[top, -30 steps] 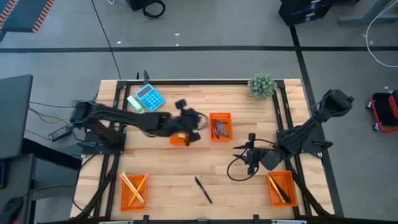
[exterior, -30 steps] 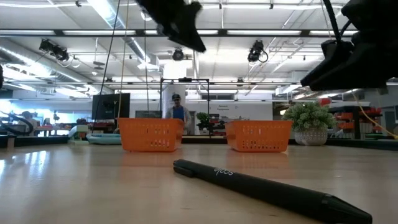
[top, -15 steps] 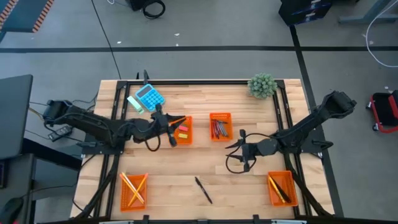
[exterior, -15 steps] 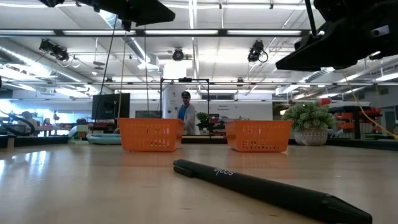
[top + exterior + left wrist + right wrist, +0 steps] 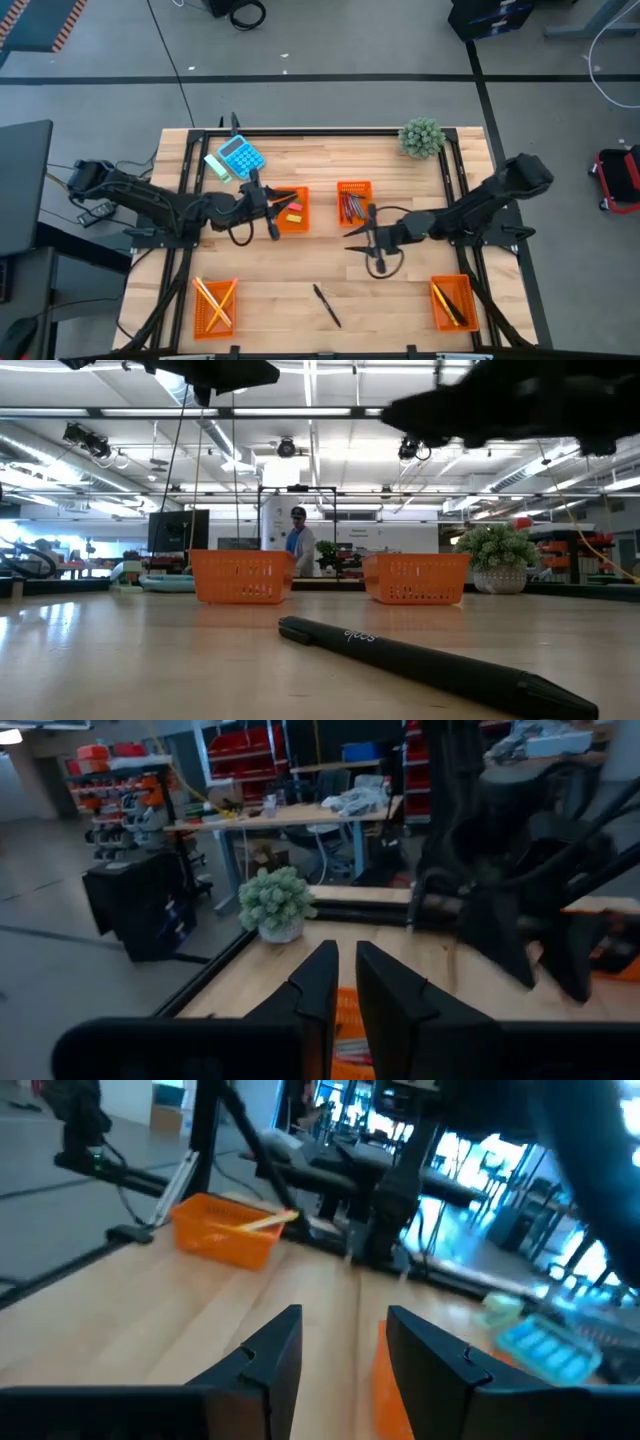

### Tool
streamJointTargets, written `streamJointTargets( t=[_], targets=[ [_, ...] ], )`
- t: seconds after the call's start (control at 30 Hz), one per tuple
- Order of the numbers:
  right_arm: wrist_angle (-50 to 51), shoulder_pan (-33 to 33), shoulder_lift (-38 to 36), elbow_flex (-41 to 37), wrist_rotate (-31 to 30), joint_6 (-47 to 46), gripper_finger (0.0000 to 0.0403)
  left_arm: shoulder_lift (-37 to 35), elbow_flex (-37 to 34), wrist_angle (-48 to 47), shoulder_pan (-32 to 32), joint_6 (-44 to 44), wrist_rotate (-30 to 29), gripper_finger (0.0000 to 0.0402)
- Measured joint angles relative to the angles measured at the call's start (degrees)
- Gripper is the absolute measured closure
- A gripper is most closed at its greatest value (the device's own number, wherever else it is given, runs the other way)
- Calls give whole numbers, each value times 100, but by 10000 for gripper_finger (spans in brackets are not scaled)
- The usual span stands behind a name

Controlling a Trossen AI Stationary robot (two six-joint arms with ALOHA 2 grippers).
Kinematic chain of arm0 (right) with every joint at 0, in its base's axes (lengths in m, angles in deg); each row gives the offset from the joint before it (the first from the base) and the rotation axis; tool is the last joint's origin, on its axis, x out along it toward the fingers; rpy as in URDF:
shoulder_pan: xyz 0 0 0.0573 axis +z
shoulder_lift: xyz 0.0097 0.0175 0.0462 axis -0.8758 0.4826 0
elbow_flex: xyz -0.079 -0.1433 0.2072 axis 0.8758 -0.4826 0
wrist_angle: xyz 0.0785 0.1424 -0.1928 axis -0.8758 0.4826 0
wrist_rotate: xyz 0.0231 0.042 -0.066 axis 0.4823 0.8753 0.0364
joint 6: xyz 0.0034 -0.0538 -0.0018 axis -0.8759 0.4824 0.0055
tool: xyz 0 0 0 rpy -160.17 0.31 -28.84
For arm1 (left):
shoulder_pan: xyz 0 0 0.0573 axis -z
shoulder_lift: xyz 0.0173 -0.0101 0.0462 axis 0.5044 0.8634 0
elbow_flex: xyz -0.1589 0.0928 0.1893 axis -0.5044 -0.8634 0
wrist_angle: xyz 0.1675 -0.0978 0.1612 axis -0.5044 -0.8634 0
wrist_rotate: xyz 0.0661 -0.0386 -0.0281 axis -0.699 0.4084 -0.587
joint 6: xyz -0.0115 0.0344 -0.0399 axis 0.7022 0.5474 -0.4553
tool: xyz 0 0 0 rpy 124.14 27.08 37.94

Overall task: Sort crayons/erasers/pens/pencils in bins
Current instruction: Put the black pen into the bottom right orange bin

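Observation:
The black pen has a clip. Next, my right gripper closes on the middle of the black pen's body (image 5: 328, 307), just past that clip.
A black pen (image 5: 326, 305) (image 5: 420, 660) lies flat on the table near its front edge. Four orange bins stand on the wood. The middle-left bin (image 5: 293, 211) holds a pink and a yellow eraser, and the middle-right bin (image 5: 354, 202) holds crayons. The near-left bin (image 5: 214, 305) holds pencils, and the near-right bin (image 5: 451, 303) holds pens. A pale green eraser (image 5: 215, 167) lies beside the blue calculator. My left gripper (image 5: 278, 205) (image 5: 345, 982) hangs level at the eraser bin's left edge, partly open and empty. My right gripper (image 5: 349, 236) (image 5: 343, 1342) hangs level, right of centre, open and empty.
A blue calculator (image 5: 240, 157) lies at the far left, and a small potted plant (image 5: 421, 137) stands at the far right corner. Black frame rails (image 5: 452, 180) run along the table's sides. Bare wood lies between the near bins around the pen.
My left gripper has drawn back toward the table's left edge, from above the eraser bin to its left rim, uncovering the erasers inside. My right gripper has tipped up from pointing down to level and moved toward the table's left, nearer the centre.

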Motion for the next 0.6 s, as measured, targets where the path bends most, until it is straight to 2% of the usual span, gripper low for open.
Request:
streamJointTargets(
  t=[0.07, 0.13, 0.33, 0.4, 0.5, 0.6],
  targets=[
    [136, -175, 343, 433, 227, 90, 249, 0, 0, 99, 83, 23, 2, 355],
    [769, -293, 619, 908, 365, 5, 249, 0, 0, 211, 158, 113, 2, 355],
    [4787, -284, 1082, 2503, 416, -710, 249, -80, 2, 147, 353, 291, -126, 353],
    [5812, -197, 1170, 2948, 416, -1053, 249, -103, 2, 168, 407, 291, -173, 355],
    [6540, -21, 1281, 3393, 424, -1578, 249, -122, 2, 155, 451, 291, -179, 358],
    [6561, 229, 1499, 3765, 425, -1773, 249, -124, 2, 140, 501, 337, -179, 360]
  ],
)
